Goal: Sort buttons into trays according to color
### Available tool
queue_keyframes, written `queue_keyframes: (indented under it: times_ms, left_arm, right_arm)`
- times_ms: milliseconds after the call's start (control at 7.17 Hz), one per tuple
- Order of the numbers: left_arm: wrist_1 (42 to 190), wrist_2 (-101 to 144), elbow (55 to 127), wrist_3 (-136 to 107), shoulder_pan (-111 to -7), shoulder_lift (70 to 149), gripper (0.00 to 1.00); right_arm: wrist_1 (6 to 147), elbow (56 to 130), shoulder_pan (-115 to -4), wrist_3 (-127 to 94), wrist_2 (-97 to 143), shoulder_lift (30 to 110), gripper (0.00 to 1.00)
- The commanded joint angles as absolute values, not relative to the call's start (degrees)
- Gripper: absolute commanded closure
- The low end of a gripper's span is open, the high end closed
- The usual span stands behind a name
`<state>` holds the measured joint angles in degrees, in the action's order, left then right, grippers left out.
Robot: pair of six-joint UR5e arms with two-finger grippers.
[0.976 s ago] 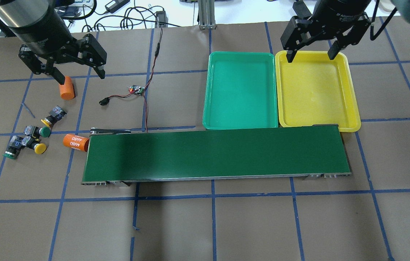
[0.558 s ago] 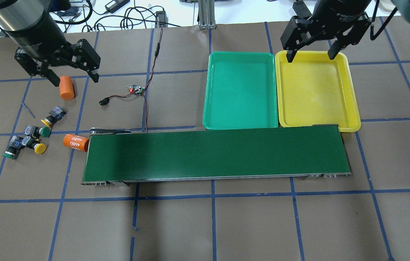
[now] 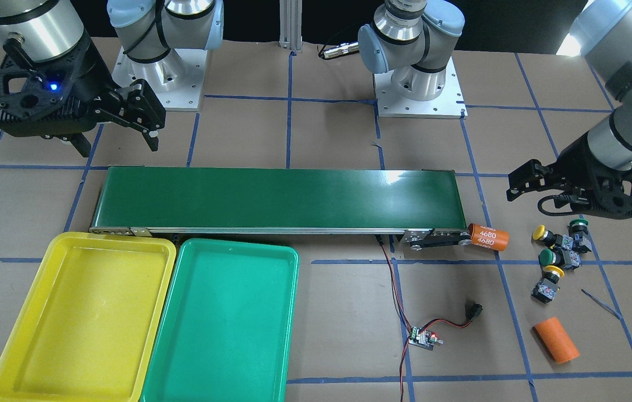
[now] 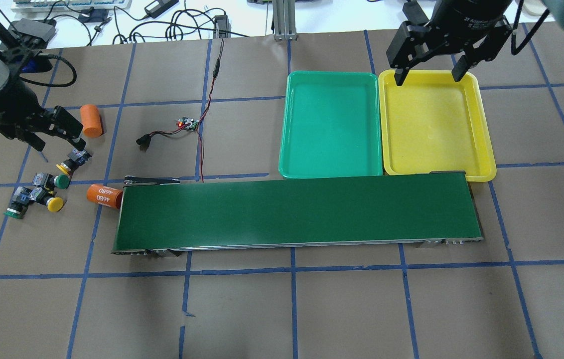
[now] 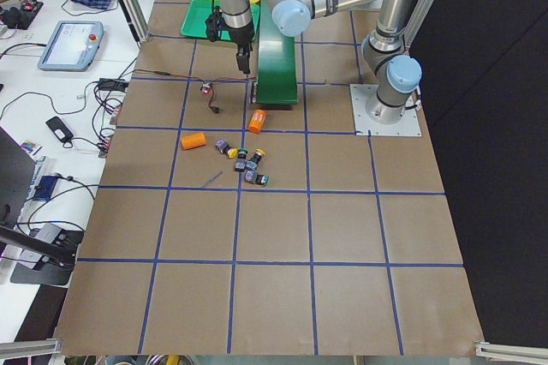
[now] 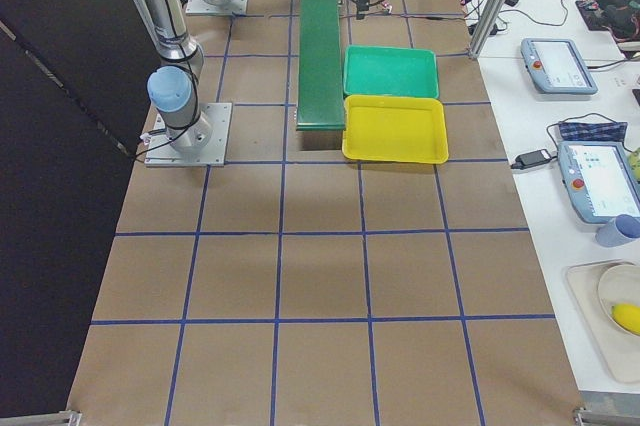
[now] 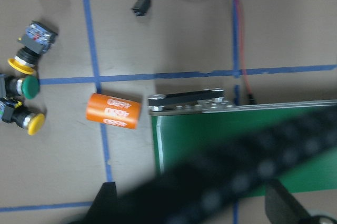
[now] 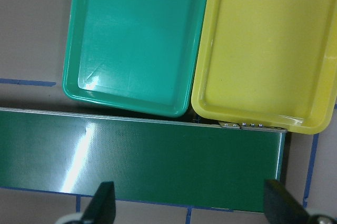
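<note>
The robot's left gripper needs to next close on the flat ends [image 3: 488, 237] [image 7: 114, 111] of the orange cylinder with white print, beside the end of the conveyor belt.
Several buttons lie in a cluster at the table's left end: a yellow-capped one [image 4: 73, 162], a green-capped one [image 4: 63, 182], another yellow one [image 4: 55, 203] and a green one [image 4: 13, 212]. They also show in the front view [image 3: 546, 257] and at the left edge of the left wrist view [image 7: 23, 84]. My left gripper [image 4: 60, 144] hangs open and empty just beyond the cluster. The green tray [image 4: 332, 124] and yellow tray [image 4: 434, 124] sit side by side, both empty. My right gripper [image 4: 428, 80] is open and empty over the yellow tray's far rim.
A long dark-green conveyor belt [image 4: 297, 212] runs in front of the trays. An orange cylinder marked 4680 [image 4: 102, 194] lies at its left end, a plain orange cylinder [image 4: 91, 120] farther back. A small circuit board [image 4: 187, 123] with red-black wires lies beside them.
My left gripper moved left and toward the robot, from beside the plain orange cylinder to just beyond the button cluster, still open. The right arm has not moved.
</note>
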<state>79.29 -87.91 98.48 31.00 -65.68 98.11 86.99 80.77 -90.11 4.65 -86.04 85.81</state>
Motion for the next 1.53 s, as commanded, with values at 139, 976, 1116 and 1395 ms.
queue_keyframes:
  times_ms: [139,976,1116,1395]
  left_arm:
    - [66.8,-85.89,108.36,38.48,-60.91,100.89,0.0]
    - [65.83,-79.63,108.46,41.13,-60.82,108.28,0.0]
    - [65.83,-79.8,109.24,41.13,-60.82,108.46,0.0]
    - [65.39,-79.89,109.69,39.91,-60.82,109.24,0.0]
  right_arm:
    - [87.01,80.77,-90.26,4.57,-86.04,86.22,0.0]
    - [86.13,80.86,-90.18,4.66,-86.13,86.22,0.0]
    - [86.13,80.86,-90.18,4.66,-86.05,86.22,0.0]
    - [86.13,80.95,-90.18,4.66,-86.13,86.22,0.0]
